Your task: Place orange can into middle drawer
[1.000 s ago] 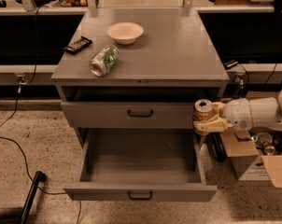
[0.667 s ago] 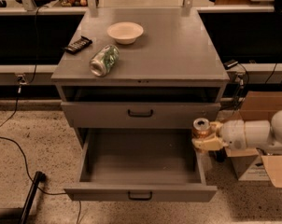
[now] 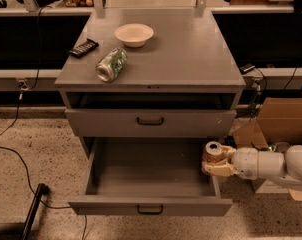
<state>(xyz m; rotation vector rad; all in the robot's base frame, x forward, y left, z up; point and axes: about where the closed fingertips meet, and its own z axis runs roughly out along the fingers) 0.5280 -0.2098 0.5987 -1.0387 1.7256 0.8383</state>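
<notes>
Next, my gripper lets go of the orange can on the middle drawer's bottom (image 3: 187, 177), toward the side closest to the cardboard boxes.
The orange can (image 3: 212, 154) stands upright in my gripper (image 3: 215, 165), silver top up. My gripper is shut on it and reaches in from the right on a white arm. The can is held over the right rim of the middle drawer (image 3: 151, 206). That drawer is pulled out wide, a shallow grey tray with a dark handle on its front, and nothing lies inside it. The drawer above it (image 3: 151, 122) is closed.
On the cabinet top (image 3: 191, 59) lie a green-and-white can (image 3: 111, 64) on its side, a pale bowl (image 3: 134, 34) and a dark flat object (image 3: 83, 47). Cardboard boxes (image 3: 283, 121) stand right of the cabinet. A black cable and pole (image 3: 33, 209) lie on the floor at left.
My gripper has carried the orange can downward, from beside the upper drawer front to the level of the open drawer's right rim.
</notes>
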